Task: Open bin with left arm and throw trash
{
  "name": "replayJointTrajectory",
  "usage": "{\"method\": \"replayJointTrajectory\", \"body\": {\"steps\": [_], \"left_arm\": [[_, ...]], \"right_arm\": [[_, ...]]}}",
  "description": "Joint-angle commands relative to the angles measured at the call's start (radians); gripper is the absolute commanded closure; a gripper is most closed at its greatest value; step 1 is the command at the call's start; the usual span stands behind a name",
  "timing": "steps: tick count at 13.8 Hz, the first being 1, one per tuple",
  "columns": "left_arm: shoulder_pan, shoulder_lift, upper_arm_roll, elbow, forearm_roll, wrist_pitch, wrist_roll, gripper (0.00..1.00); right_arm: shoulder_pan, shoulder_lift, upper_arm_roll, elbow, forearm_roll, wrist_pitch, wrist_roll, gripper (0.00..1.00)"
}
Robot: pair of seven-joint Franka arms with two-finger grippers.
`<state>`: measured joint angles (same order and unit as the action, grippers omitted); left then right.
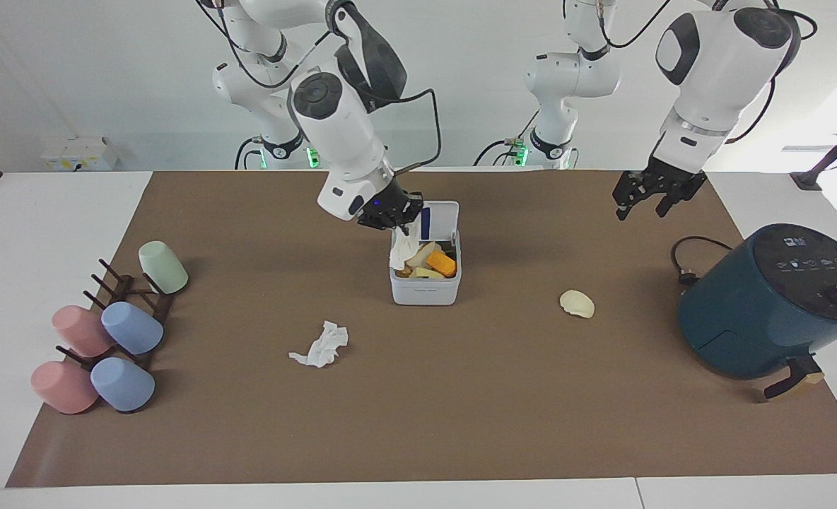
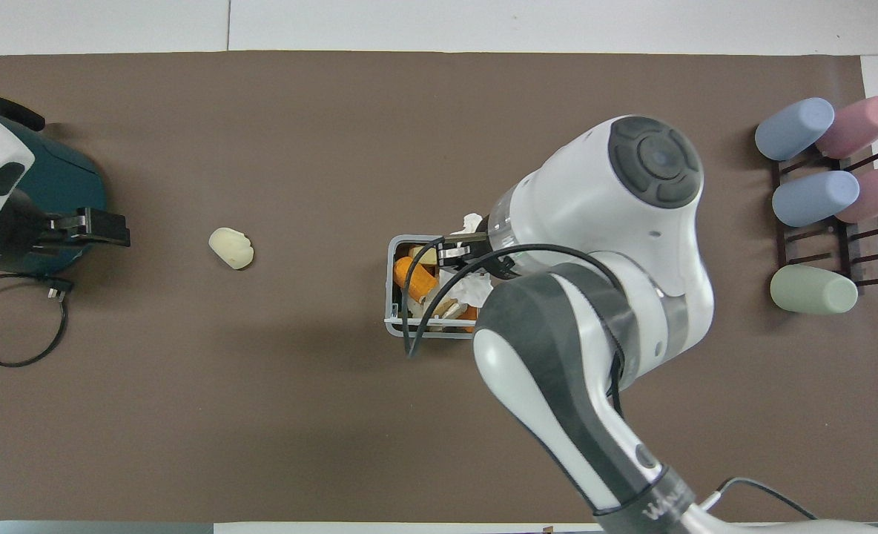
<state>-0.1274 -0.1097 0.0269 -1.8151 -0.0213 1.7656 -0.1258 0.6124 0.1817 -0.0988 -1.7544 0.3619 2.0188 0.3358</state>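
My left gripper closes next on the outward edge of the cream lump (image 2: pixel 231 246), which sits by itself on the mat between the air fryer and white bin.
The white bin (image 1: pixel 424 288) stands mid-mat with its lid (image 1: pixel 438 215) up; food scraps fill it. It also shows in the overhead view (image 2: pixel 392 311). My right gripper (image 1: pixel 399 223) (image 2: pixel 460 251) is shut on a white tissue wad (image 1: pixel 403 249) (image 2: pixel 471 222) that hangs over the bin's open top. A second tissue wad (image 1: pixel 321 345) lies on the mat toward the right arm's end; the right arm hides it from overhead. The cream lump (image 1: pixel 577 303) (image 2: pixel 231 248) lies toward the left arm's end. My left gripper (image 1: pixel 641 210) (image 2: pixel 105 228) is open and empty, raised near the air fryer.
A dark teal air fryer (image 1: pixel 765 304) (image 2: pixel 53 185) with its black cord (image 1: pixel 687 261) stands at the left arm's end. A dark rack with several pastel cups (image 1: pixel 107 332) (image 2: pixel 817 193) stands at the right arm's end. A brown mat (image 1: pixel 461 410) covers the table.
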Motion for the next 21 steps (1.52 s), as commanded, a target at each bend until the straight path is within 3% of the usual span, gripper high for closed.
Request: {"method": "replayJointTrajectory", "body": {"steps": [1, 4, 5, 6, 7, 8, 14, 16, 18, 21], "left_arm": [[0.026, 0.068, -0.007, 0.161, -0.002, -0.13, 0.053, 0.03], [0.037, 0.133, -0.005, 0.284, 0.006, -0.228, 0.061, 0.03], [0.037, 0.145, -0.005, 0.307, 0.009, -0.242, 0.063, 0.03], [0.034, 0.142, -0.01, 0.306, 0.009, -0.23, 0.061, 0.03], [0.029, 0.139, -0.01, 0.289, 0.003, -0.206, 0.061, 0.03], [0.022, 0.137, -0.012, 0.258, 0.003, -0.177, 0.057, 0.03], [-0.009, 0.153, -0.016, 0.018, 0.0, 0.113, -0.053, 0.03], [-0.023, 0.165, -0.016, -0.083, 0.0, 0.234, -0.112, 0.03], [-0.041, 0.198, -0.016, -0.157, 0.001, 0.36, -0.143, 0.03], [-0.06, 0.263, -0.015, -0.205, 0.001, 0.483, -0.158, 0.05]], "right_arm": [[0.03, -0.071, -0.002, -0.181, -0.014, 0.151, 0.02, 1.0], [0.064, -0.09, -0.002, -0.244, -0.012, 0.224, 0.023, 1.0], [0.064, -0.094, -0.002, -0.247, -0.012, 0.219, 0.028, 0.94], [0.066, -0.094, -0.002, -0.247, -0.012, 0.218, 0.032, 0.56], [0.066, -0.094, -0.002, -0.247, -0.012, 0.218, 0.034, 0.34], [0.066, -0.093, -0.002, -0.246, -0.012, 0.218, 0.034, 0.0], [0.05, -0.058, -0.006, -0.17, -0.038, 0.23, 0.019, 0.0], [0.002, -0.025, -0.01, -0.093, -0.14, 0.219, -0.004, 0.0], [-0.072, -0.016, -0.01, -0.071, -0.176, 0.225, -0.145, 0.0], [-0.18, -0.004, -0.01, -0.123, -0.173, 0.305, -0.365, 0.0]]}}
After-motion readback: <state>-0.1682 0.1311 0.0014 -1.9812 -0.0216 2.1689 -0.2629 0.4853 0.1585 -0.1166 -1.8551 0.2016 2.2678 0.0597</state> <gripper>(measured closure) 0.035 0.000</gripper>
